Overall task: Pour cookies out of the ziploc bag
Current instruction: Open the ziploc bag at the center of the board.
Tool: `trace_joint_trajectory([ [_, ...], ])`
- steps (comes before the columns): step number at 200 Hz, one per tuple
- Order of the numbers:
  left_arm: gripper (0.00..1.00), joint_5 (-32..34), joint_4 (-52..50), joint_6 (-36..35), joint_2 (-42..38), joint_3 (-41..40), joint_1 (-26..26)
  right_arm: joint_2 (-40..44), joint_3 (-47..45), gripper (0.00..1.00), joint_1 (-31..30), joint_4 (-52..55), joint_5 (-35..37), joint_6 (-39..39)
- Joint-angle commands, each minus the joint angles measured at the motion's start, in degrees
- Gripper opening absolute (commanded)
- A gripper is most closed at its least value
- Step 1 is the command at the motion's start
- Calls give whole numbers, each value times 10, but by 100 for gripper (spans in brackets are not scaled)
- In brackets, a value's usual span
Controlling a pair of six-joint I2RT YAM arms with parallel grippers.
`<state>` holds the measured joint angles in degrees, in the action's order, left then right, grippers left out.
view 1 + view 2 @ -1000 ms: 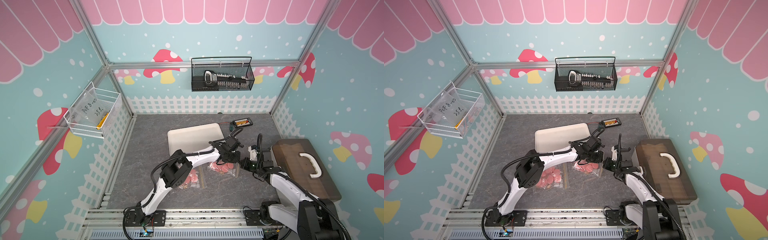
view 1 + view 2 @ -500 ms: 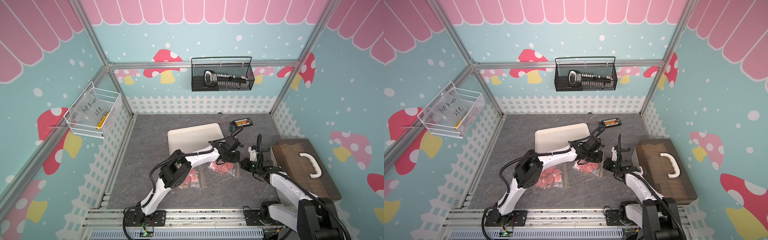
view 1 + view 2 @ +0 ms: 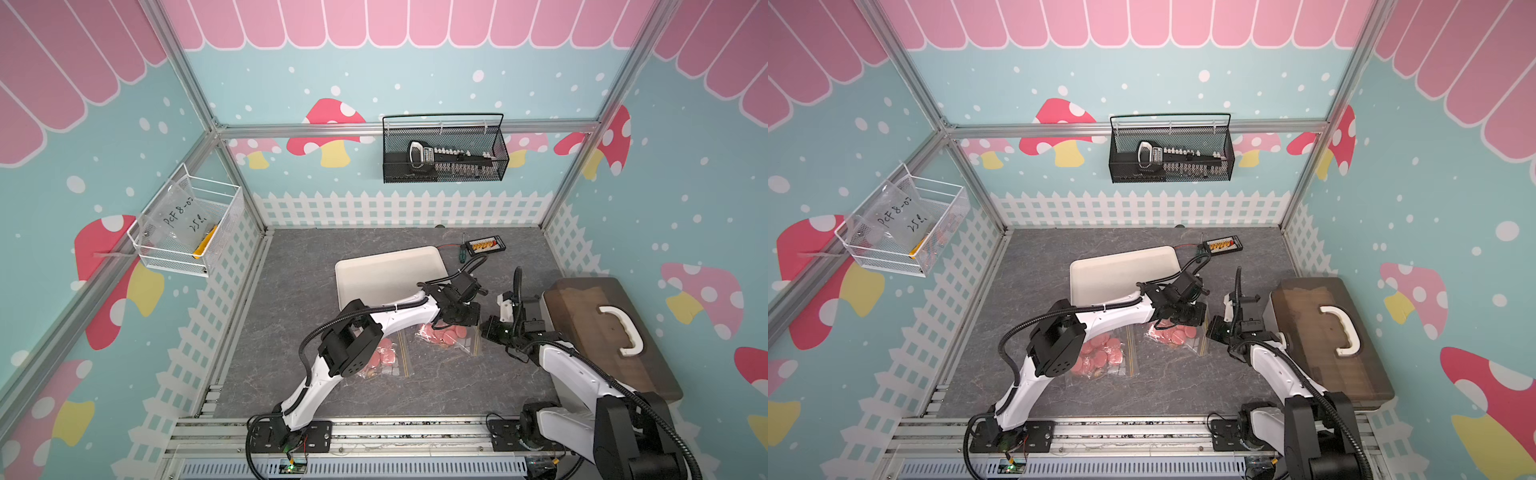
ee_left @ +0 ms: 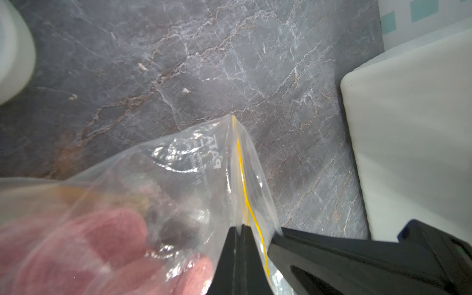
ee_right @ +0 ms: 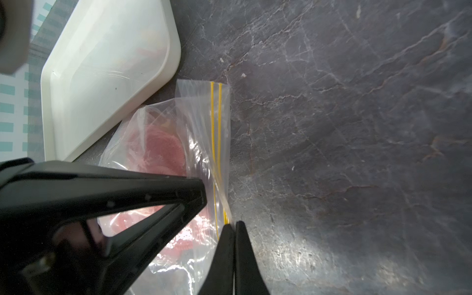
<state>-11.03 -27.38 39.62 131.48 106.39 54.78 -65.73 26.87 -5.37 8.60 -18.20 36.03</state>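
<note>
The bag's narrow opening has my grippers pinching its opposite edges, so I should pull the opening wide, then my right gripper should take my left gripper's lip [image 5: 214, 216].
A clear ziploc bag [image 3: 446, 337] [image 3: 1177, 337] with yellow zip lines lies on the grey table just in front of the white tray [image 3: 374, 274]. Salmon-pink round cookies [image 3: 440, 334] [image 5: 161, 150] show through the plastic. My left gripper [image 3: 457, 321] [image 4: 238, 228] is shut on the bag's zip edge [image 4: 242, 178]. My right gripper [image 3: 482, 328] [image 5: 233, 224] is shut on the same edge from the right side. A second ziploc bag [image 3: 388, 360] of pink cookies lies flat near the left arm's elbow.
A brown case [image 3: 602, 332] with a white handle stands at the right, close behind the right arm. A small black device [image 3: 484, 246] with wires lies to the right of the tray, near its far right corner. A black wire basket [image 3: 444, 153] and a white one [image 3: 187, 224] hang on the walls.
</note>
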Motion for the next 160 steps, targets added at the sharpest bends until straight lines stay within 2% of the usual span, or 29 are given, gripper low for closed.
trace_joint_trajectory([
  [1,0,0,-13,-10,-36,-1,-1,-8,10,0,-3,15,23,-5],
  [114,0,0,-13,-9,-71,-13,-4,-14,6,0,-3,14,38,3],
  [142,0,5,-13,-15,-81,-18,-4,-9,7,0,-3,5,15,9],
  [160,0,1,-4,-21,-83,-27,-5,0,8,9,-1,4,0,17],
])
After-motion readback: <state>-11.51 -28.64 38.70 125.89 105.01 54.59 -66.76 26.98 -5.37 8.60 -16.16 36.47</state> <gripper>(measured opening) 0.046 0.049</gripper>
